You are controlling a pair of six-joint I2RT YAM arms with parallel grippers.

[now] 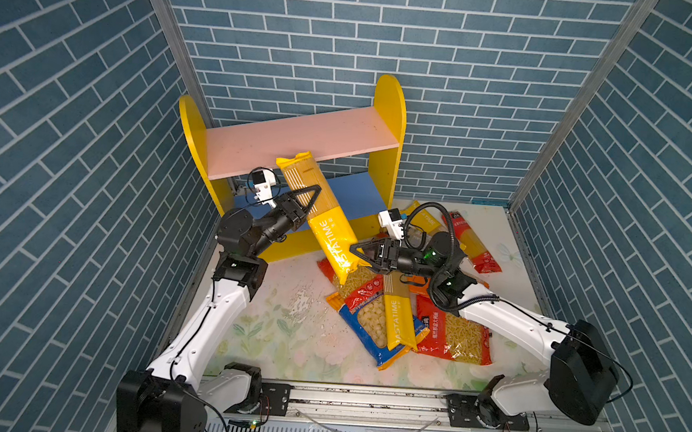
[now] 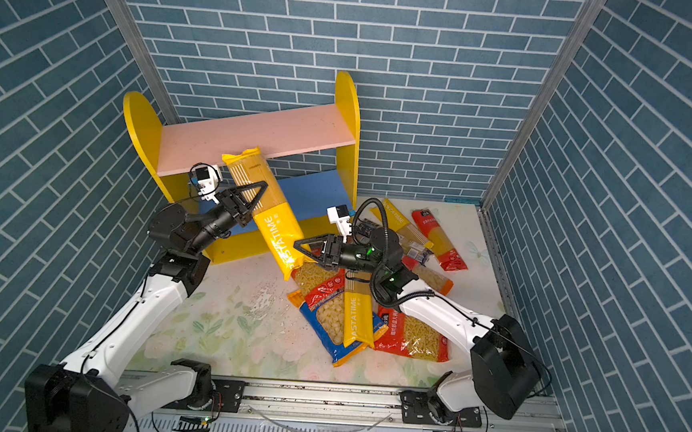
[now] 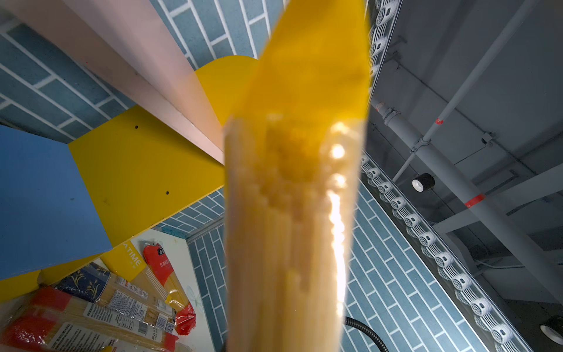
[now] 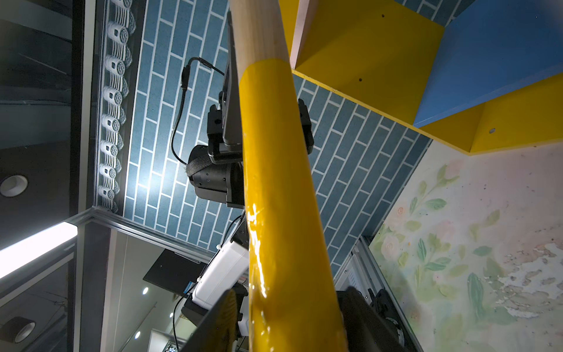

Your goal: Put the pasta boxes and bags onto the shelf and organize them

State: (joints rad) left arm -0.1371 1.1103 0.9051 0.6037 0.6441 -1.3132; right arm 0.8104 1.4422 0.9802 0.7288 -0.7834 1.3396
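I hold the spaghetti pack's clear upper half in my left gripper; it must lie on the pink board, so I should open and take the yellow lower end (image 1: 337,252).
A long yellow spaghetti pack (image 1: 327,224) (image 2: 273,224) hangs tilted in front of the shelf (image 1: 299,143) (image 2: 258,136), its top end at the pink board's front edge. My left gripper (image 1: 310,200) (image 2: 256,196) is shut on its clear upper half; in the left wrist view the pack (image 3: 289,213) hides the fingers. My right gripper (image 1: 356,253) (image 2: 302,252) (image 4: 286,304) is closed round the pack's yellow lower end (image 4: 274,183). Both shelf boards are bare. Other pasta bags lie heaped on the table: a blue bag (image 1: 369,331), a second yellow pack (image 1: 397,316), a red bag (image 1: 452,337).
More packs lie behind the right arm: a red spaghetti pack (image 1: 473,242) and a yellow one (image 1: 425,218). The floral mat's print is worn off in a patch (image 1: 301,301). Blue brick walls close in three sides. A metal rail (image 1: 365,397) runs along the front.
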